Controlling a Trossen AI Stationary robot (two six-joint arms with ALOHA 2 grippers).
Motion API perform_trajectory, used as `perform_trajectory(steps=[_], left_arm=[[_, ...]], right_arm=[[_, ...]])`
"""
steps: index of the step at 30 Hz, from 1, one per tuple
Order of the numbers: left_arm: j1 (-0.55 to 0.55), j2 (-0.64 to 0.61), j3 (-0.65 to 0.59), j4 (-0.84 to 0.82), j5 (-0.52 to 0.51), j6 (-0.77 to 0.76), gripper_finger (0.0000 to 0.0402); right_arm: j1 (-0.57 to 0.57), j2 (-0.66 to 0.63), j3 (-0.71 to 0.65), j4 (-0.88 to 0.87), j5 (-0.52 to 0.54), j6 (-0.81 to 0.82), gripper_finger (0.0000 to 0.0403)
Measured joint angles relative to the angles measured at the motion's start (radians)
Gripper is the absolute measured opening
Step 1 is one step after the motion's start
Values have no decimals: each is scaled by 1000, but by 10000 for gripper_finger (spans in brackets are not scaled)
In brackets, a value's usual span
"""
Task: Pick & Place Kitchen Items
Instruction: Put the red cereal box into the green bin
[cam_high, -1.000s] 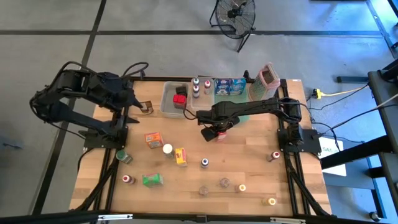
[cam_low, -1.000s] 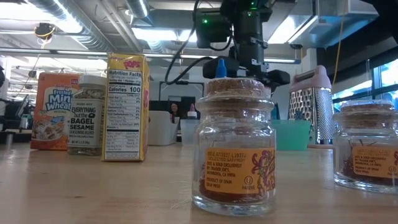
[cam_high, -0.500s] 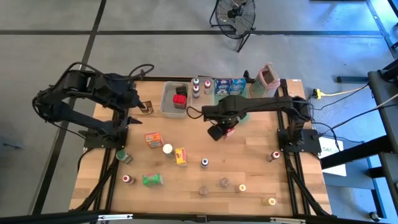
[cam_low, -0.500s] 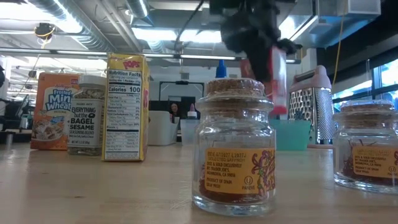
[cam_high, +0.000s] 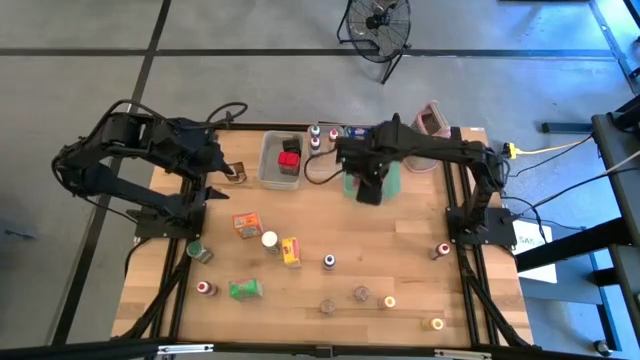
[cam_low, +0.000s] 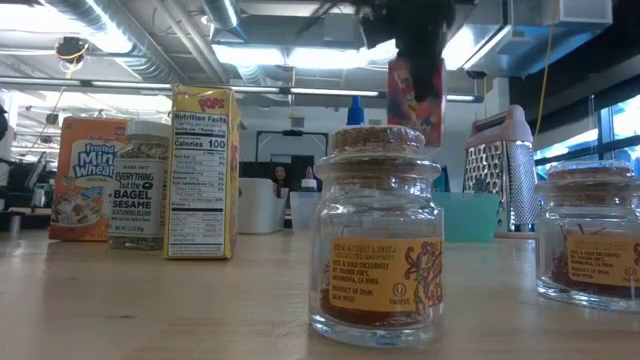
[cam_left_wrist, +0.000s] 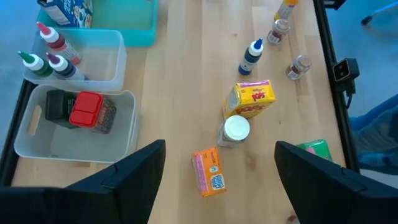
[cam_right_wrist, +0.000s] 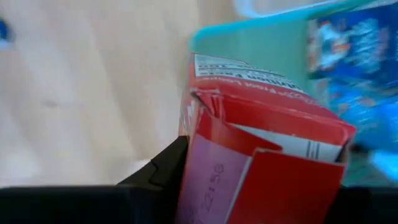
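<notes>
My right gripper will let go of the red box in the green tray (cam_high: 356, 159) (cam_right_wrist: 283, 48) beside the blue boxes, close to the bottle tub.
My right gripper (cam_high: 368, 186) is shut on a small red food box (cam_low: 415, 92), which hangs over the near edge of the flat green tray (cam_high: 392, 182). In the right wrist view the red box (cam_right_wrist: 261, 143) fills the picture, with the tray (cam_right_wrist: 261, 50) and blue boxes (cam_right_wrist: 339, 56) beyond it. My left gripper (cam_left_wrist: 217, 186) is open and waits above the table's left far part, touching nothing. An orange box (cam_high: 246, 223), a white-capped jar (cam_high: 269, 240), a yellow box (cam_high: 290, 251) and a green box (cam_high: 245, 290) rest on the table. My right gripper pinches the red box between its two fingers at the box's upper end (cam_low: 415, 62), coming from above and pointing down. One dark finger (cam_right_wrist: 158, 171) lies against the box's side (cam_right_wrist: 199, 155). The box hangs upright below the fingers, lifted clear of the table and tray.
Two clear tubs stand at the far edge: one (cam_high: 281, 160) holds a red and a black item, the other (cam_left_wrist: 93, 59) holds small bottles. A metal grater (cam_high: 432, 120) stands behind the tray. Cork-topped jars (cam_low: 385, 235) and small bottles (cam_high: 329, 262) dot the near half.
My right gripper has carried the red box up and toward the table's far edge, from the middle of the table to above the green tray. The box has risen and now hangs upright where half a second ago it showed lower and tilted.
</notes>
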Motion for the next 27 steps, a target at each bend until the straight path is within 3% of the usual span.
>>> perform_trajectory(steps=[10,23,27], left_arm=[[0,2,0,13,-47,-31,298],[0,6,0,56,-62,-88,299],[0,13,0,66,-107,-88,298]], right_arm=[[-214,0,0,99,-16,-483,140],[-274,3,-163,252,-94,-693,140],[-291,3,-212,331,-112,-726,140]])
